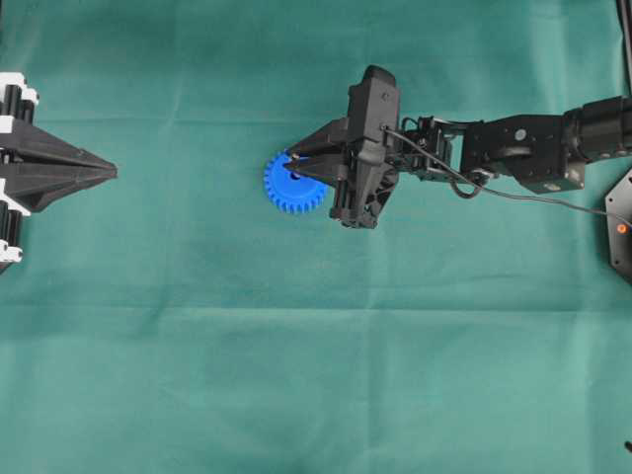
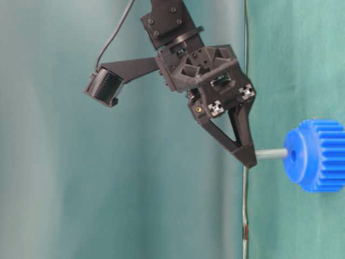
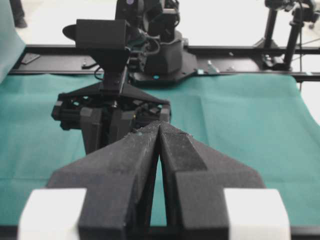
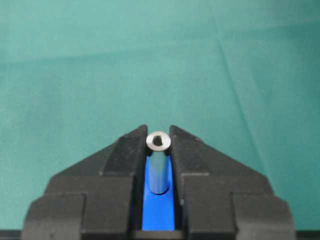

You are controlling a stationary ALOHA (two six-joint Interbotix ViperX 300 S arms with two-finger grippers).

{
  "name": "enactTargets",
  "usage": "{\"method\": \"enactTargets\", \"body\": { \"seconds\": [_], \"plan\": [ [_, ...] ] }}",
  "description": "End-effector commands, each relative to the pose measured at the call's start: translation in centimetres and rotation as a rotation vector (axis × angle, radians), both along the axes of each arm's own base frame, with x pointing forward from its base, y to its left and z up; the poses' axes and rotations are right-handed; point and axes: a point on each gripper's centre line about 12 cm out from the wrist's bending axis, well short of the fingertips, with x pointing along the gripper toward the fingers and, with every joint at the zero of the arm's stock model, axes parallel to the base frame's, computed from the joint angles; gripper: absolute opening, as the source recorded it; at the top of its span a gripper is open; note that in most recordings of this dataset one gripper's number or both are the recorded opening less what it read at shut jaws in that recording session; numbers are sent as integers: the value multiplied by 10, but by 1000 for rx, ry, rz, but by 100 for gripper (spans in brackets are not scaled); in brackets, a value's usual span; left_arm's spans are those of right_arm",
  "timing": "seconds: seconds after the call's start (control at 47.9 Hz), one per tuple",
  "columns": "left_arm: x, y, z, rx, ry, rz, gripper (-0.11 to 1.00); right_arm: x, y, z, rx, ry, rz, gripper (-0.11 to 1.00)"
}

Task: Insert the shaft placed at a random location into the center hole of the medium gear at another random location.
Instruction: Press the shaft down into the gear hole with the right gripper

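Note:
My right gripper will let go of the silvery shaft, and it will then rest upright in the center hole of the blue medium gear (image 1: pixel 294 176) (image 4: pixel 159 190).
The blue medium gear (image 1: pixel 286 194) lies on the green cloth near the middle. My right gripper (image 1: pixel 289 163) is above it, shut on the silvery shaft (image 4: pixel 159 165), which stands upright between the fingertips with its shiny end (image 4: pixel 158 141) up. In the table-level view the shaft (image 2: pixel 271 154) runs from the gripper (image 2: pixel 248 159) to the gear's hub (image 2: pixel 318 156), and its tip meets the hub at the center hole (image 2: pixel 293 155). How deep it sits cannot be told. The gear (image 4: pixel 159 212) shows blue between the jaws. My left gripper (image 1: pixel 111 173) is shut and empty at the far left, also seen in its wrist view (image 3: pixel 159 126).
The right arm (image 1: pixel 513 148) and its cable (image 1: pixel 513 195) stretch in from the right edge. A black mount (image 1: pixel 620 222) sits at the right edge. In the left wrist view a black frame rail (image 3: pixel 240 60) runs along the cloth's far edge.

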Motion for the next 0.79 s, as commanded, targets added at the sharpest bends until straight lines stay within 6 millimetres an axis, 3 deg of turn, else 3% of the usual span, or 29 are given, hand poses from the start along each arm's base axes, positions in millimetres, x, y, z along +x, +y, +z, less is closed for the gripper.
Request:
{"method": "enactTargets", "body": {
  "seconds": [0.0,0.773],
  "plan": [
    [3,1,9,3,-21,2,0,7,-3,11,2,-54,-10,15],
    [3,1,9,3,-20,4,0,11,-4,-17,15,10,-13,15]
  ]
}}
